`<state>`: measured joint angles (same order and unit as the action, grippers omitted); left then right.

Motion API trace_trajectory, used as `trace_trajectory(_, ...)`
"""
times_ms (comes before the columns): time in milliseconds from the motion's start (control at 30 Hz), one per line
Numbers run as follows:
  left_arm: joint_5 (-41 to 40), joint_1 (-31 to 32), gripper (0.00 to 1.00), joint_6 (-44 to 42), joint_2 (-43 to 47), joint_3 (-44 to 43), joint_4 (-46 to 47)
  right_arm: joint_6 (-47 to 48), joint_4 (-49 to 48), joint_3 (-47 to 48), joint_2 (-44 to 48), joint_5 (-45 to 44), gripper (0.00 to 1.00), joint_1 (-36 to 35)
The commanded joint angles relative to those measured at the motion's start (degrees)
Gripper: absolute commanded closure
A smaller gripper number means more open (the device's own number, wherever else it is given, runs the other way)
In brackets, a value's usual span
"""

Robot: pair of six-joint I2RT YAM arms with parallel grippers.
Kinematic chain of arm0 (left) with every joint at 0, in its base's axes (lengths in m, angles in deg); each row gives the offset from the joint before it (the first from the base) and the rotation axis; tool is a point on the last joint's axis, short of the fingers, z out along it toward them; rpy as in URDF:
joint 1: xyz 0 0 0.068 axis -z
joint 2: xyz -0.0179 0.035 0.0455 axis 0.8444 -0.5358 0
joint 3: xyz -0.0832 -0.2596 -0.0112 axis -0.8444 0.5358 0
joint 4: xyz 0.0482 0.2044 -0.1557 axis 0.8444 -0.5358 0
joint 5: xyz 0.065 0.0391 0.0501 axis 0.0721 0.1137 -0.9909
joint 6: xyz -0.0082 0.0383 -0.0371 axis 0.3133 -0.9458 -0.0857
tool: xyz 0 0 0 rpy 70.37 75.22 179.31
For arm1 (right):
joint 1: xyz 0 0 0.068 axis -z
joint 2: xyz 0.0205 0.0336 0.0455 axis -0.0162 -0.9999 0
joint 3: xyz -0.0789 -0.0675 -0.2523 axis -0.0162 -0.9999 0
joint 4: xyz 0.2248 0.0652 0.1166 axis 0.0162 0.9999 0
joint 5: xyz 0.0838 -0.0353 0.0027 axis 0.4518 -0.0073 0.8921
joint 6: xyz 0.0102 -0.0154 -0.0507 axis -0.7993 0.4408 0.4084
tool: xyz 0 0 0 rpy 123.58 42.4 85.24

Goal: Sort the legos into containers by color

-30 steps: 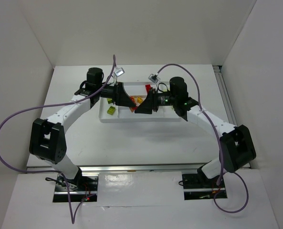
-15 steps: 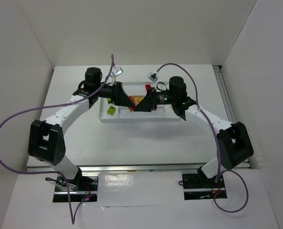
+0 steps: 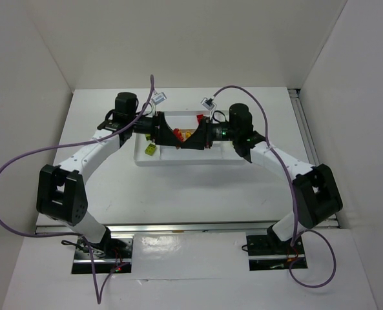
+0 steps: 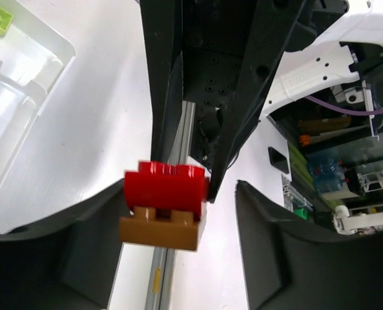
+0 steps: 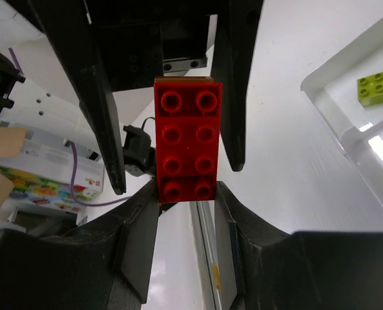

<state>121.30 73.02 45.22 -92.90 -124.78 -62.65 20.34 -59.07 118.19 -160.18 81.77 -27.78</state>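
Next, my right gripper lets go of the red lego in the white tray's far compartment (image 3: 188,122), next to the other red lego.
A stacked block, a red lego (image 5: 188,139) on an orange lego (image 4: 160,232), hangs in the air between the two grippers above the white tray (image 3: 191,160). My right gripper (image 5: 186,188) is shut on the red lego's near end. My left gripper (image 4: 181,194) stands open around the block (image 3: 183,135): the block lies against the left finger (image 4: 68,258), with a clear gap to the right finger (image 4: 288,258). From above, the left gripper (image 3: 172,137) and right gripper (image 3: 192,141) meet tip to tip. A lime green lego (image 3: 150,149) lies in the tray's left compartment.
A red lego (image 3: 199,119) lies at the tray's far side. The tray's corner (image 5: 333,97) holding a lime lego (image 5: 378,87) shows in the right wrist view. Purple cables arch over both arms. White walls close in the table on three sides.
The right gripper has closed on the red lego. The left gripper's jaws have then opened off the block. Both arms have barely moved.
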Motion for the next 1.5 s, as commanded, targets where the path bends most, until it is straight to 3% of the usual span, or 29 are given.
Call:
trace_trajectory(0, -0.5, 0.0, 0.23, -2.3, 2.0, -1.6, 0.0, -0.3, -2.1, 0.1, 2.0, -2.3, 0.90, 1.4)
trace_trajectory(167, -0.5, 0.0, 0.19, -1.1, 2.0, -1.6, 0.7, -0.3, -1.6, -0.6, 3.0, -2.8, 0.90, 2.0)
trace_trajectory(300, -0.3, -1.2, 0.27, -0.5, 2.0, -1.0, 1.7, -0.3, -1.4, -1.8, 3.5, -2.8, 0.90, 3.1)
trace_trajectory(433, 0.3, -1.2, 0.29, 0.6, 2.0, -0.4, 3.0, -0.3, -1.4, -1.8, 3.5, -1.5, 0.90, 3.1)
trace_trajectory(533, 0.8, -1.7, 0.38, 1.2, 2.0, 0.2, 4.4, -0.3, -1.4, -1.8, 3.5, -1.5, 0.90, 3.1)
trace_trajectory(733, 0.8, -1.7, 0.40, 2.3, 1.4, 0.2, 5.6, -0.3, -1.4, -1.8, 3.5, -0.3, 0.90, 3.1)
trace_trajectory(1300, 1.9, -1.7, 0.32, 3.8, -1.0, 0.7, 8.7, -0.8, -3.0, -1.3, 3.0, 2.2, 0.90, 3.1)
trace_trajectory(1467, 1.9, -1.7, 0.45, 4.4, -1.0, 0.7, 9.3, -1.3, -3.0, -1.3, 3.0, 2.2, 0.90, 3.1)
